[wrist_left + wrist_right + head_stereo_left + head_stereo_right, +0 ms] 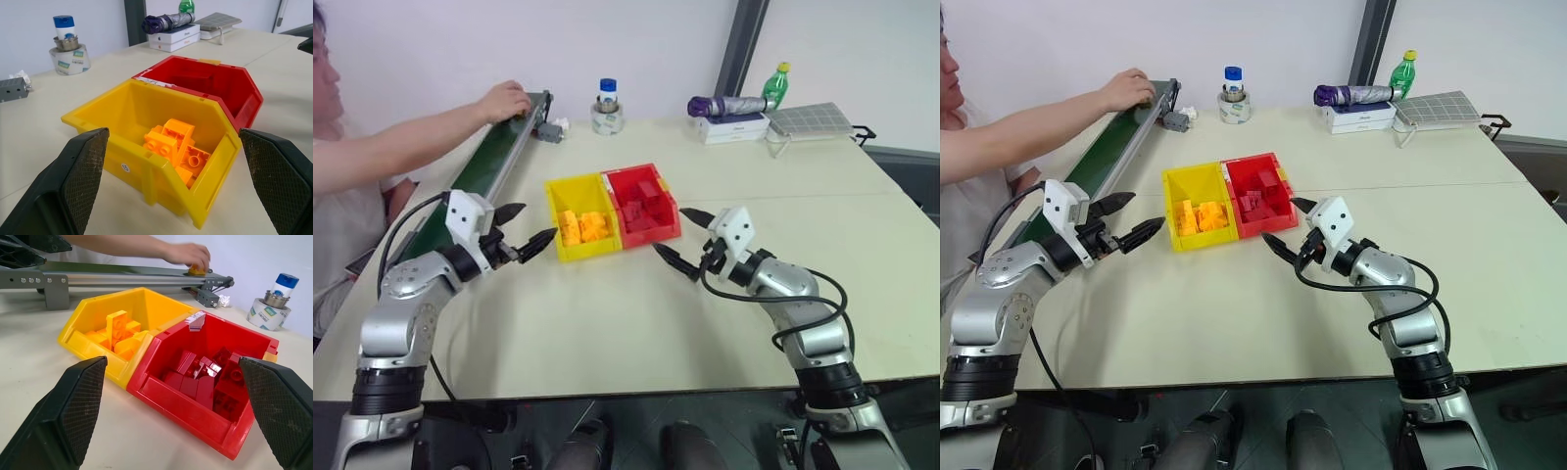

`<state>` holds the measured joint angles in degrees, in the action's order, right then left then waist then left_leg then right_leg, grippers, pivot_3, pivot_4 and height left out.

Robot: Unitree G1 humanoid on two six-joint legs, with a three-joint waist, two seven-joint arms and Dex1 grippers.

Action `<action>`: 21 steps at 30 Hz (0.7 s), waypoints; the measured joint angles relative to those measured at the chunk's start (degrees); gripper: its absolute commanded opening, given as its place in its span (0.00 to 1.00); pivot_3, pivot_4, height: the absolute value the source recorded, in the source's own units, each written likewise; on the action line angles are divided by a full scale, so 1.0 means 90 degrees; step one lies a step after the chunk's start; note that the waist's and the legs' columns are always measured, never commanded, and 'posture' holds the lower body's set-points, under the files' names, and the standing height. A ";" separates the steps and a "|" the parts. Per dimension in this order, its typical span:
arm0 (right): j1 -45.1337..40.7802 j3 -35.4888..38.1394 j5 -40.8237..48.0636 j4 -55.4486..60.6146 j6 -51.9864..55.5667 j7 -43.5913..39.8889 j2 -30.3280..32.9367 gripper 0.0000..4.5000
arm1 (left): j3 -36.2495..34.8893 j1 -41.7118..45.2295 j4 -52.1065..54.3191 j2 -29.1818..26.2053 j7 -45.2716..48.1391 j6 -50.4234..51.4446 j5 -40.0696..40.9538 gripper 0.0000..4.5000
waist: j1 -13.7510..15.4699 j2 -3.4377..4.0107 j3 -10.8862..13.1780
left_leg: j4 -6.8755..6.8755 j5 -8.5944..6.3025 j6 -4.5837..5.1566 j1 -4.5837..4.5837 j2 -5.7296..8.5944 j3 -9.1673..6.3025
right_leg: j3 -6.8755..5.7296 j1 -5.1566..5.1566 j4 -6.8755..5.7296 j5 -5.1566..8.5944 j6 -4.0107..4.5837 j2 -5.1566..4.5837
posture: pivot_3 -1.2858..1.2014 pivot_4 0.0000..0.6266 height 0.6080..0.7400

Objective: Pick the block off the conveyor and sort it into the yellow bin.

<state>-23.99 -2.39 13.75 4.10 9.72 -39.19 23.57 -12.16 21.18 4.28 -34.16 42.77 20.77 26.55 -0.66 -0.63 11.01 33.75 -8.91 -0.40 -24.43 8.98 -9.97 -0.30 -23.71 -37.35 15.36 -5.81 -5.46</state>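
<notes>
Next, my left gripper moves to the conveyor's near end (433, 229) and closes on the sides of the yellow-orange block there.
The conveyor (484, 166) runs along the table's left side. At its far end a person's hand (504, 101) rests on the belt, covering a yellow-orange block (196, 270). The yellow bin (570, 191) sits mid-table with several orange bricks inside, joined to a red bin (651, 176) on its right. My left gripper (540, 219) hovers open just left of the yellow bin, pointing at it, nothing between its fingers. On the other side, my right gripper (669, 228) is open and empty too, hanging just right of the red bin's near corner.
A person sits at the left, arm stretched over the conveyor. A grey motor (548, 130) caps the belt's far end. A tape roll with a bottle (607, 113), an umbrella on white boxes (729, 106), a green bottle (775, 86) and a grey mat (811, 119) line the back.
</notes>
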 measured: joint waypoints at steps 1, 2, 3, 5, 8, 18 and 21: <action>-0.0004 0.0000 0.0000 -0.0004 0.0000 0.0000 0.0000 1.00 | 0.0000 0.0000 0.0000 0.0000 -0.0003 -0.0011 -0.0009 0.99 | 0.0000 0.0000 0.0000 | 0.0000 0.0000 0.0000 0.0000 0.0000 0.0000 | 0.0000 0.0000 0.0000 0.0000 0.0000 0.0000 | 0.52 0.24 1.00; -0.0013 0.0000 -0.0001 -0.0016 0.0000 0.0000 0.0000 1.00 | -0.0001 0.0000 0.0000 0.0005 -0.0008 -0.0023 -0.0011 0.99 | 0.0000 0.0000 0.0000 | 0.0000 0.0000 0.0000 0.0000 0.0000 0.0000 | 0.0000 0.0000 0.0000 0.0000 0.0000 0.0000 | 0.52 0.24 1.00; -0.0028 -0.0001 -0.0001 -0.0040 0.0000 0.0000 0.0000 1.00 | -0.0003 0.0000 0.0000 0.0026 -0.0012 -0.0032 -0.0005 0.99 | 0.0000 0.0000 0.0000 | 0.0000 0.0000 0.0000 0.0000 0.0000 0.0000 | 0.0000 0.0000 0.0000 0.0000 0.0000 0.0000 | 0.52 0.24 1.00; -0.0084 -0.0003 -0.0002 -0.0087 0.0000 0.0000 0.0000 1.00 | -0.0003 0.0000 0.0000 0.0074 -0.0021 -0.0033 0.0005 0.99 | 0.0000 0.0000 0.0000 | 0.0000 0.0000 0.0000 0.0000 0.0000 0.0001 | 0.0000 0.0000 0.0000 0.0000 0.0000 0.0000 | 0.52 0.24 1.00; -0.0103 -0.0003 -0.0003 -0.0098 -0.0007 -0.0001 0.0000 1.00 | -0.0003 0.0001 0.0001 0.0075 -0.0016 -0.0033 0.0015 0.99 | 0.0000 0.0000 0.0000 | 0.0000 0.0000 0.0000 0.0000 0.0000 0.0001 | 0.0000 0.0000 0.0000 0.0000 0.0000 0.0000 | 0.52 0.24 1.00; -0.0103 -0.0003 -0.0003 -0.0100 -0.0009 0.0000 0.0000 1.00 | -0.0006 -0.0008 0.0073 0.0103 -0.0051 -0.0036 0.0046 0.99 | -0.0001 0.0000 0.0000 | 0.0000 0.0000 0.0001 0.0000 0.0000 0.0002 | 0.0001 0.0000 0.0000 0.0000 0.0000 0.0000 | 0.52 0.24 1.00; -0.0103 -0.0003 -0.0003 -0.0102 -0.0009 -0.0001 0.0001 1.00 | -0.0007 -0.0122 0.0131 0.0103 -0.0065 -0.0370 -0.0067 0.99 | -0.0006 0.0000 0.0000 | 0.0000 0.0000 0.0001 0.0000 -0.0002 0.0004 | 0.0002 -0.0002 0.0000 -0.0001 0.0000 0.0000 | 0.52 0.24 1.00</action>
<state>-24.92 -2.42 13.72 3.18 9.64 -39.20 23.58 -12.22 20.09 5.46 -33.24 42.19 17.44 25.95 -0.71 -0.64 11.01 33.75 -8.91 -0.39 -24.43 8.97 -9.94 -0.28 -23.73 -37.35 15.36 -5.81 -5.46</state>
